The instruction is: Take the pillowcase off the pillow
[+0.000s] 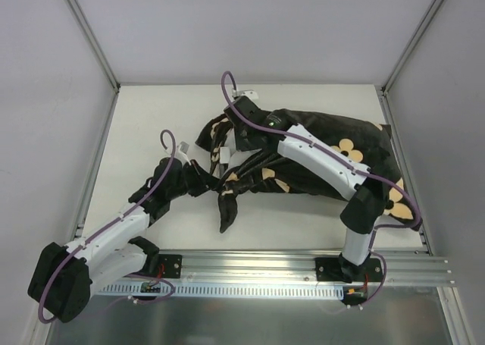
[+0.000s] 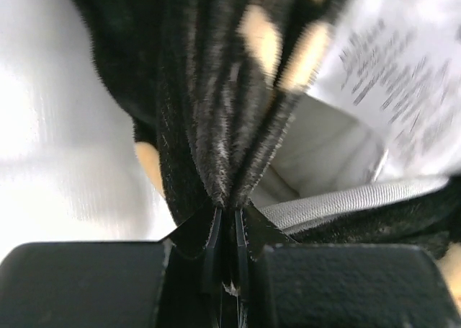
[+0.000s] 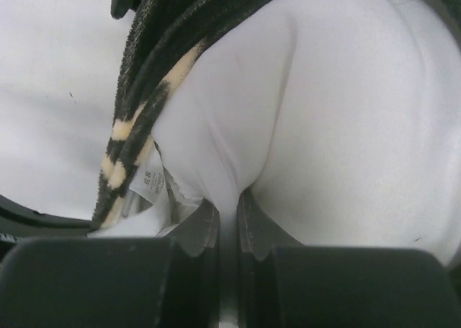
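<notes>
My left gripper bunches the pillowcase's opening over the white pillow; it should open, then grab the far left part of the pillowcase's edge (image 1: 229,202) once the opening spreads.
The black plush pillowcase (image 1: 356,135) with tan motifs lies crumpled across the middle and right of the table. My left gripper (image 1: 197,180) is at its left end, shut on a bunched fold of the black fabric (image 2: 216,126); the jaws (image 2: 227,216) pinch it tightly. The white pillow (image 3: 346,90) bulges out of the case opening in the right wrist view. My right gripper (image 3: 228,202) is shut on a pinch of that white cloth. From above it sits at the case's upper left (image 1: 242,135), where the pillow is mostly hidden.
A white care label (image 2: 403,83) and a grey woven band (image 2: 346,205) show inside the case opening. The white table (image 1: 151,125) is walled at the back and sides. A metal rail (image 1: 265,265) runs along the near edge.
</notes>
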Robot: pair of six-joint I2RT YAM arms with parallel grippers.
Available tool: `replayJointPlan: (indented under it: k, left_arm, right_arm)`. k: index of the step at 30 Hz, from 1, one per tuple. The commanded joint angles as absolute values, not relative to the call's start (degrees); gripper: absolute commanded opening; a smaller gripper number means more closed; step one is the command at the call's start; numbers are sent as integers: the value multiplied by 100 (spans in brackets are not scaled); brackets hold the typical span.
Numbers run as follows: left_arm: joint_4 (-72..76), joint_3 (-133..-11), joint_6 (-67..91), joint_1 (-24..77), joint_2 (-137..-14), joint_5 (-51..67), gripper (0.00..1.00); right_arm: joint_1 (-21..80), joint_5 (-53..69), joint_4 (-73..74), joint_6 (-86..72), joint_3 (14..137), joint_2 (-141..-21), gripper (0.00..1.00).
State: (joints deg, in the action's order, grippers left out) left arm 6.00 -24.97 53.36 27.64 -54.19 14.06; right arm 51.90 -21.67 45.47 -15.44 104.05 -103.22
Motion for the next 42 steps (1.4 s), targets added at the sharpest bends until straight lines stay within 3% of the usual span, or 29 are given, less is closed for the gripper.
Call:
replayJointPlan:
  k: [1,6,7,8,10,12,23,26,27,29,30,33,42]
  left_arm:
    - [-317,-2276,5089,3146,-5380,1388,0]
    - [-53,-2171,4975,3340,-4634,1327,0]
    - [-61,-2171,4931,3340,-4545,1310,40]
    - [-88,-2180,4878,3340,-4483,1327,68]
    - [-97,-2197,4878,3340,-4403,1415,86]
    - [-88,-2250,4895,3340,-4447,1529,87]
    - [220,-2303,4860,3375,-4614,1522,79]
    - [395,-2329,5000,3375,-4842,1144,56]
    - [561,-2364,5036,3366,-4912,1099,43]
    - [764,-2452,5115,3366,-5210,1081,30]
    - [956,-2496,5124,3375,-5316,1081,19]
    - [1203,-2584,5238,3375,-5870,1072,0]
    - [1942,-2479,5564,3357,-6856,1327,0]
  right_arm:
    - [4895,-2769,3507,-1582,11144,-10580,1]
    - [5054,-2892,3595,-1582,11022,-11109,1]
    - [5054,-2865,3595,-1686,10952,-11127,1]
    - [5080,-2813,3490,-1714,10803,-11092,1]
    - [5106,-2804,3367,-1714,10644,-10987,1]
    - [5133,-2847,3349,-1696,10608,-10899,1]
    - [5177,-2787,3314,-1767,10529,-10574,1]
    - [5220,-2742,3305,-1767,10407,-10328,1]
    - [5238,-2742,3296,-1784,10345,-10240,1]
    - [5264,-2716,3244,-1810,10091,-9942,1]
    - [5273,-2707,3200,-1854,9968,-9827,1]
    - [5291,-2567,3024,-1925,9476,-9309,1]
    - [5379,-2522,2883,-1969,8096,-7674,1]
